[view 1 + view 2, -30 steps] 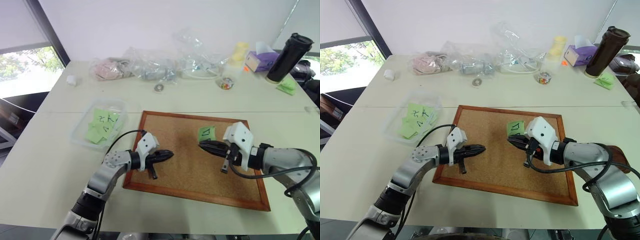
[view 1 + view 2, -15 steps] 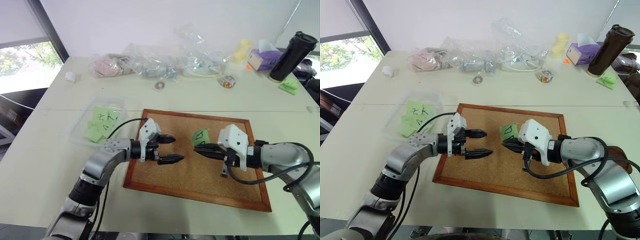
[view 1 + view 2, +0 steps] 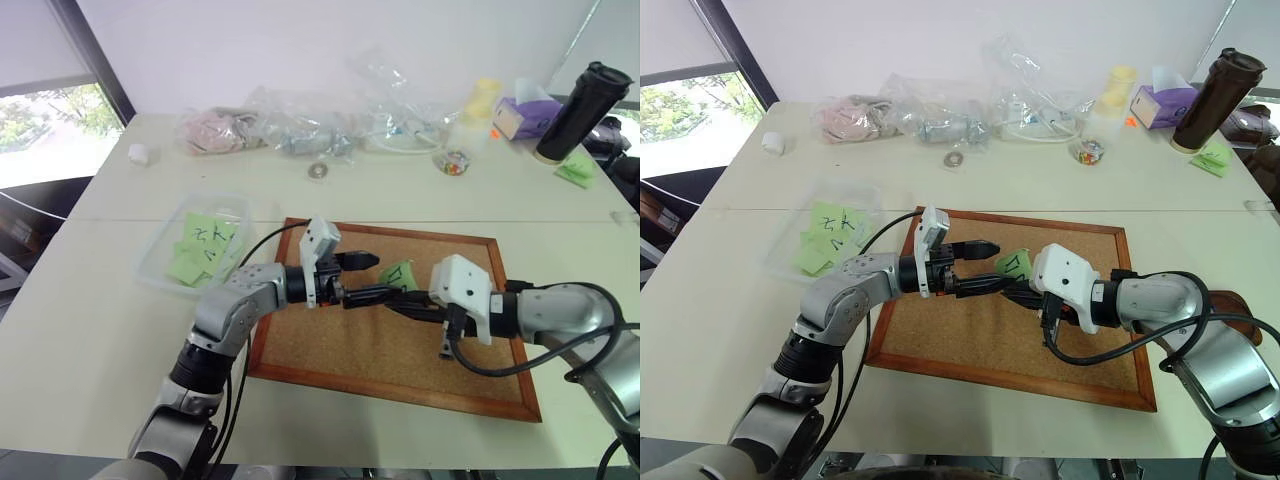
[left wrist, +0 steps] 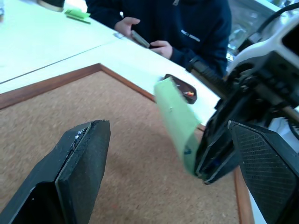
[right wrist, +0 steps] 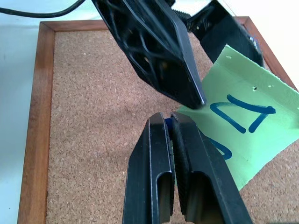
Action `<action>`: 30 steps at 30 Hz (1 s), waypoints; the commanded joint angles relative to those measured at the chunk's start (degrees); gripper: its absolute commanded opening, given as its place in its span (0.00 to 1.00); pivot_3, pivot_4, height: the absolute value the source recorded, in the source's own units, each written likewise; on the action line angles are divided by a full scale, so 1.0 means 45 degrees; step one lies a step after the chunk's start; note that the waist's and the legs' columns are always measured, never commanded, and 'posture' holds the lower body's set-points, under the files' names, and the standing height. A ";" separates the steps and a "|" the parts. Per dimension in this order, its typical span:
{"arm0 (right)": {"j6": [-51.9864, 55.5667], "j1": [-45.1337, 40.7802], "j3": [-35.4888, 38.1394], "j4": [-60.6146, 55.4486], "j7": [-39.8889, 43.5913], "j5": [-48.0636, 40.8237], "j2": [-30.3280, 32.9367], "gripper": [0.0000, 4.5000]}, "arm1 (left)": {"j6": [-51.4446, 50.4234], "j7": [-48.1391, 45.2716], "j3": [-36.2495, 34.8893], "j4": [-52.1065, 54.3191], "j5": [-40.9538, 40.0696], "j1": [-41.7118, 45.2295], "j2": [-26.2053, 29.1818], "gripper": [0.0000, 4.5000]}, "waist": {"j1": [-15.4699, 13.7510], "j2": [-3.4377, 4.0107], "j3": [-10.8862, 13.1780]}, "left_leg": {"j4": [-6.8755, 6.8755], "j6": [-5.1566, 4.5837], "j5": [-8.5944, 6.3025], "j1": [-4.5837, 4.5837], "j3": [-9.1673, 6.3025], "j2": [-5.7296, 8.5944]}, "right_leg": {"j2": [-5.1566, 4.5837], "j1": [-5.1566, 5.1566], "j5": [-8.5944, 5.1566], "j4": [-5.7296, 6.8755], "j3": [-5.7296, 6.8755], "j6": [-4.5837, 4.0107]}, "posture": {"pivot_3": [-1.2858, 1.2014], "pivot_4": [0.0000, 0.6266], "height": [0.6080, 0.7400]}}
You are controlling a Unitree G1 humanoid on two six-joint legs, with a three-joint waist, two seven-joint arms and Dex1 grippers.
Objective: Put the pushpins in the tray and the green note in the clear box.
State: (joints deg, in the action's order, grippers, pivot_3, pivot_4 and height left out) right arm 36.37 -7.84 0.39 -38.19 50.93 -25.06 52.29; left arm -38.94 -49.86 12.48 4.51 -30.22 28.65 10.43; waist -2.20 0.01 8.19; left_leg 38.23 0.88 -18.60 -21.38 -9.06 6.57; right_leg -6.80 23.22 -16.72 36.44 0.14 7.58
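Observation:
Next, my right gripper releases the blue pushpin in the middle of the reddish-brown tray (image 3: pixel 598 328) beside the cork board.
The green note (image 5: pixel 247 135), with its hand-drawn shapes, hangs above the cork board (image 3: pixel 330 345) with my right gripper (image 5: pixel 168 119) shut on its lower corner. A speck of blue shows between the right pads; I cannot tell whether it is one of the pushpins. My left gripper (image 3: pixel 383 276) is open and reaches in from the left, one finger (image 5: pixel 154 46) on each side of the note without touching it. The clear box (image 3: pixel 160 262) sits left of the board with several green notes inside. The reddish-brown tray (image 4: pixel 177 86) lies beyond the board's right edge.
Clear bags (image 3: pixel 300 125), a tape roll (image 3: pixel 318 172), a yellow bottle (image 3: pixel 478 105), a purple tissue box (image 3: pixel 520 115) and a black tumbler (image 3: pixel 578 112) line the table's far side. A person in a dark top (image 4: pixel 187 23) sits at the table's right side.
My left gripper has opened, risen and swung right until its fingers bracket the note. The right gripper has kept its hold on the note and barely moved.

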 commanded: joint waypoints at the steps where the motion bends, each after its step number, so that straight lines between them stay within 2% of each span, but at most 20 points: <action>1: 0.0124 -0.0379 0.0176 -0.0619 -0.0067 -0.0198 0.0113 0.00 | 0.0619 0.0121 0.0214 -0.0156 0.0325 0.0072 -0.0246 0.93 | -0.0009 -0.0001 0.0001 | 0.0001 0.0000 0.0000 0.0000 0.0000 0.0001 | 0.0000 -0.0001 0.0000 0.0000 0.0000 0.0000 | 0.52 0.24 0.93; 4: 0.0233 -0.0460 0.0178 -0.0698 -0.0087 -0.0212 0.0119 0.00 | 0.0778 0.0086 0.0239 -0.0308 0.0402 0.0088 -0.0350 0.72 | -0.0012 -0.0008 0.0005 | 0.0002 0.0000 0.0000 0.0000 -0.0001 0.0003 | 0.0000 -0.0003 0.0000 0.0000 0.0001 0.0000 | 0.52 0.24 0.93; 11: 0.0450 -0.0593 0.0219 -0.0845 -0.0196 -0.0293 0.0105 0.00 | 0.0821 0.0075 0.0131 -0.0282 0.0437 0.0027 -0.0520 0.00 | -0.0007 -0.0014 0.0009 | 0.0003 0.0000 0.0000 0.0000 0.0000 0.0004 | 0.0000 -0.0002 0.0001 0.0002 0.0000 0.0002 | 0.52 0.24 0.93; 18: 0.0914 -0.0677 0.0927 -0.0887 -0.0721 -0.0704 -0.0058 0.00 | 0.1113 0.0090 0.0177 -0.0300 0.0722 -0.0167 -0.0353 0.00 | -0.0007 -0.0014 0.0009 | 0.0004 0.0000 0.0000 0.0000 0.0001 0.0004 | 0.0000 -0.0002 0.0002 0.0005 0.0000 0.0003 | 0.52 0.24 0.93; 22: 0.1944 -0.0528 0.3312 -0.0687 -0.1434 -0.2115 -0.0376 0.00 | 0.1496 -0.0048 0.0127 -0.0387 0.1060 -0.0564 0.0152 0.00 | -0.0008 -0.0014 0.0008 | 0.0004 0.0000 0.0000 0.0001 0.0001 0.0004 | -0.0002 -0.0002 0.0003 0.0006 0.0000 0.0002 | 0.52 0.24 0.93; 26: 0.2390 -0.0029 0.4839 -0.0502 -0.1629 -0.2547 -0.0244 0.00 | 0.1746 -0.0016 -0.0017 -0.0418 0.1182 -0.0795 0.0468 0.00 | -0.0026 -0.0015 0.0008 | 0.0004 0.0000 0.0000 0.0001 0.0000 0.0005 | -0.0001 -0.0001 0.0003 0.0014 0.0000 0.0002 | 0.52 0.24 0.93; 30: 0.2385 0.1959 0.7562 0.0846 -0.1332 -0.2260 -0.0361 0.00 | 0.1603 -0.0030 -0.0186 -0.0079 0.0967 -0.0959 0.0636 0.00 | -0.0075 -0.0021 0.0007 | 0.0008 -0.0001 0.0000 0.0000 -0.0003 0.0016 | -0.0005 -0.0007 0.0004 0.0019 0.0001 0.0003 | 0.52 0.24 0.93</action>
State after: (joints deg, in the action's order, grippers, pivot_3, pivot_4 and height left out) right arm 47.48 -1.44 27.62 -36.80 44.41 -35.94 50.62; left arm -32.16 -49.77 12.39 2.06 -24.92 24.56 13.17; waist -2.53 -0.08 8.22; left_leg 38.27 0.87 -18.60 -21.39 -9.08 6.68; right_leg -6.84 23.19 -16.70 36.52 0.15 7.61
